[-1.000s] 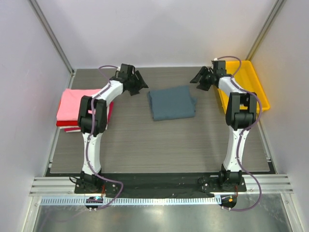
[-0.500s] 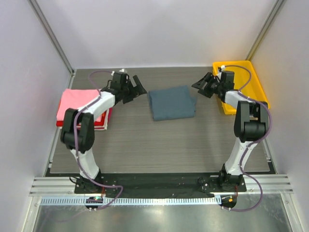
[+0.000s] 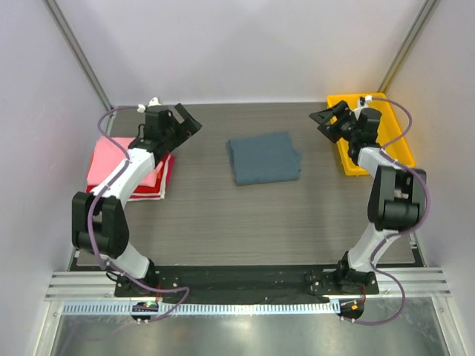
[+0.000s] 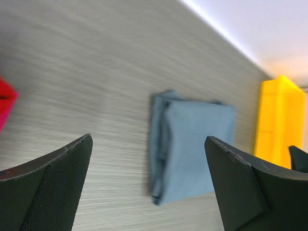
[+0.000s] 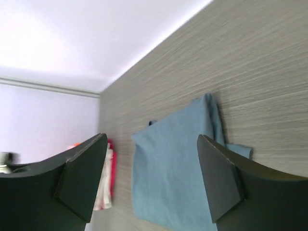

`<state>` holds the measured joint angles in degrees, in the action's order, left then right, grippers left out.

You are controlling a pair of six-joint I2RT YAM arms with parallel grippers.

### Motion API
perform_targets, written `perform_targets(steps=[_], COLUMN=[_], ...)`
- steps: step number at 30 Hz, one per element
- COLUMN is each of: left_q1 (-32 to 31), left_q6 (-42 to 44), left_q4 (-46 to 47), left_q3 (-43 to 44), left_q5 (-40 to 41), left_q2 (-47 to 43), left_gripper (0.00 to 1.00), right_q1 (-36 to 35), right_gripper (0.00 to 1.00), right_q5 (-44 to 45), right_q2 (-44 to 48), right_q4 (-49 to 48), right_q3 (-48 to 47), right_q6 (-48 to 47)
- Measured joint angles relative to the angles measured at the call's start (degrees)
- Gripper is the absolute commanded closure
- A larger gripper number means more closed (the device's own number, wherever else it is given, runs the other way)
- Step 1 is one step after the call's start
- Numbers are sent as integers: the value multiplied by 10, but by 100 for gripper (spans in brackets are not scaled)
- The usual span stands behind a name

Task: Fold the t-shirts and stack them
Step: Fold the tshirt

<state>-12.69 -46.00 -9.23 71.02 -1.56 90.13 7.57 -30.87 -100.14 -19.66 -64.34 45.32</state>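
Observation:
The outward corner (image 3: 231, 142) (image 4: 166, 102) of the slate blue-grey t-shirt, at the side facing the stack of folded t-shirts, will be gripped by my left gripper.
A slate blue-grey t-shirt (image 3: 264, 157) lies folded into a rough rectangle in the middle of the table, with nothing touching it. It also shows in the left wrist view (image 4: 192, 154) and the right wrist view (image 5: 168, 178). At the left edge lies a stack of folded t-shirts (image 3: 119, 167), pink on top with red and white below. My left gripper (image 3: 188, 121) hovers open between that stack and the blue-grey shirt, holding nothing (image 4: 148, 139). My right gripper (image 3: 323, 124) hovers open to the right of the blue-grey shirt, also holding nothing (image 5: 151, 137).
A yellow plastic tray (image 3: 401, 152) stands at the back right corner, just behind my right gripper; it shows in the left wrist view too (image 4: 279, 120). White walls close off the table at the back and both sides.
Both arms have drawn away from the blue-grey shirt, the left toward the pink stack and the right toward the yellow tray. Both sets of jaws have opened wider.

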Motion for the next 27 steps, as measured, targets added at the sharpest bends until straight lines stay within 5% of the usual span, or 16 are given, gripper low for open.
perform_targets(steps=[2,6,10,27], left_q1=[11,2,-9,-82], left_q6=[-1,0,2,33], left_q4=[0,-7,-4,-1], left_q3=[-12,-23,-12,113], left_q5=[0,-1,-11,-15], left_q2=[17,33,52,188], left_gripper=[0,0,0,0], right_q1=[26,54,41,-20], right_gripper=[1,0,0,26], right_q5=[-54,-116,-87,65], right_q2=[-68,-176,-173,-174], right_q4=[-71,-176,-106,150], right_q3=[0,-1,-24,-151], right_q6=[74,154,115,-79])
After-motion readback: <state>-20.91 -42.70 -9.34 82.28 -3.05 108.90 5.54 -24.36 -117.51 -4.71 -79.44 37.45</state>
